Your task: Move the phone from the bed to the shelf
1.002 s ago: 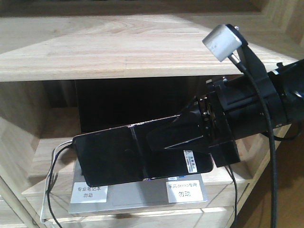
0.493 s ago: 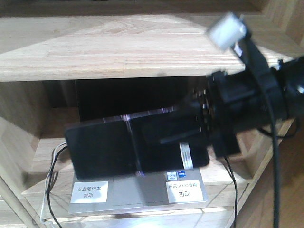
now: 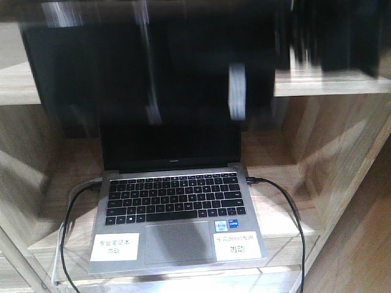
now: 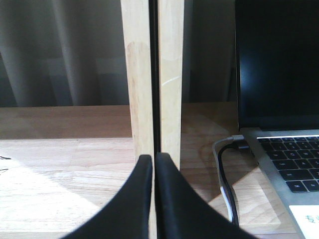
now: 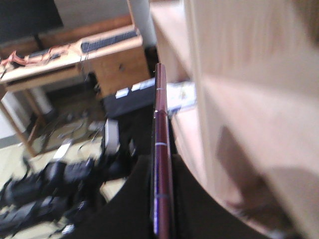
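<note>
Next, my right gripper puts the phone down on the upper plank (image 3: 87,41) above the laptop's pale cable. The phone is now close beside the shelf's wood.
The phone (image 3: 146,73) is a blurred black slab across the top of the front view, level with the upper plank of the shelf (image 3: 342,85). Its white sticker (image 3: 237,91) shows as a pale streak. In the right wrist view the phone (image 5: 160,149) is edge-on with a pinkish rim. My right gripper (image 5: 162,172) is shut on it, close beside the shelf's pale wood (image 5: 239,74). My left gripper (image 4: 153,160) is shut with nothing in it, in front of a wooden upright (image 4: 139,74). The bed is out of view.
An open grey laptop (image 3: 174,201) stands on the lower tier with white labels (image 3: 115,247) on its palm rest. Cables (image 3: 293,213) run from both its sides. The left wrist view shows the laptop (image 4: 279,64) to the right and a cable (image 4: 224,174) beside it.
The phone and my right gripper have risen quickly from in front of the laptop to the level of the upper plank. The laptop's screen and keyboard now show. The left arm cannot be compared.
</note>
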`<state>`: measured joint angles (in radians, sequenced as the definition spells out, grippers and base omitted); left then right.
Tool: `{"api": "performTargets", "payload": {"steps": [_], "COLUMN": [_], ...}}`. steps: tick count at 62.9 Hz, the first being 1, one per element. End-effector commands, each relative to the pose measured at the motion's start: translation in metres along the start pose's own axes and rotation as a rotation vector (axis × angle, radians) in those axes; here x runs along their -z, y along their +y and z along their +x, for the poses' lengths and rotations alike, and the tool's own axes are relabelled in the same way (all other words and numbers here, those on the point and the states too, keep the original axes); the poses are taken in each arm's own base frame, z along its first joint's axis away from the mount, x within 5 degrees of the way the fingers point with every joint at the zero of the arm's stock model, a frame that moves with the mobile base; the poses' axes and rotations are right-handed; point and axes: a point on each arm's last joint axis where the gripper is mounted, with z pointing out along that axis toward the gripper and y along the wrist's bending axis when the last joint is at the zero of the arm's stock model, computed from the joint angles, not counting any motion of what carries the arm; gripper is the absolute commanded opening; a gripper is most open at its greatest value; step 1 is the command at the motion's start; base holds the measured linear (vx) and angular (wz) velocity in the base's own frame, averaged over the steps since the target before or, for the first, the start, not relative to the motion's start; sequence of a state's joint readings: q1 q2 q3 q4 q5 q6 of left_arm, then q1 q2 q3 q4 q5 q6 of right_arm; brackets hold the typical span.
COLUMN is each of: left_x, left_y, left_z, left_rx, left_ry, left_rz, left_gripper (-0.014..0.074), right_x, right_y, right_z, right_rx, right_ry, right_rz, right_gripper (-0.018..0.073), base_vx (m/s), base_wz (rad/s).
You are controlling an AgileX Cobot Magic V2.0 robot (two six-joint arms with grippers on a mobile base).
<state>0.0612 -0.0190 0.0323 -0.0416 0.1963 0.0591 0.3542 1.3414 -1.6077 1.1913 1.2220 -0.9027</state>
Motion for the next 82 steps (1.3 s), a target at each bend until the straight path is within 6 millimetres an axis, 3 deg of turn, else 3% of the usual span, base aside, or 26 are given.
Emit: {"api": "performTargets", "payload": {"steps": [1,9,29,60,82], "left_x": [0.000,0.000,0.000,0.000,0.000], "left_y": [0.000,0.000,0.000,0.000,0.000], "left_z": [-0.004,-0.004,-0.004,-0.004,-0.004], "left_rx": [0.009,0.009,0.009,0.009,0.009], "left_ry": [-0.071,-0.071,-0.071,-0.071,-0.071], "left_rz": [-0.003,-0.003,-0.003,-0.003,-0.003], "left_gripper": [0.0001,0.0001,0.0001,0.0001,0.0001], "right_x": [0.005,-0.004,-0.062,-0.120,-0.134], "right_y": [0.001,-0.014,-0.054,-0.133,-0.154], "right_z": [-0.031,-0.048,-0.066,-0.023,-0.007], "right_rx": [0.036,0.066,0.055,-0.072,-0.082], "right_ry": [-0.141,-0.183,-0.287,-0.224,-0.204], "right_rz": [0.015,0.035,0.069,0.137,0.174], "right_gripper": [-0.0002,-0.0002,-0.0002,-0.0002,0.0002], "base_vx": [0.00,0.00,0.00,0.00,0.00], "base_wz": [0.00,0.00,0.00,0.00,0.00]}}
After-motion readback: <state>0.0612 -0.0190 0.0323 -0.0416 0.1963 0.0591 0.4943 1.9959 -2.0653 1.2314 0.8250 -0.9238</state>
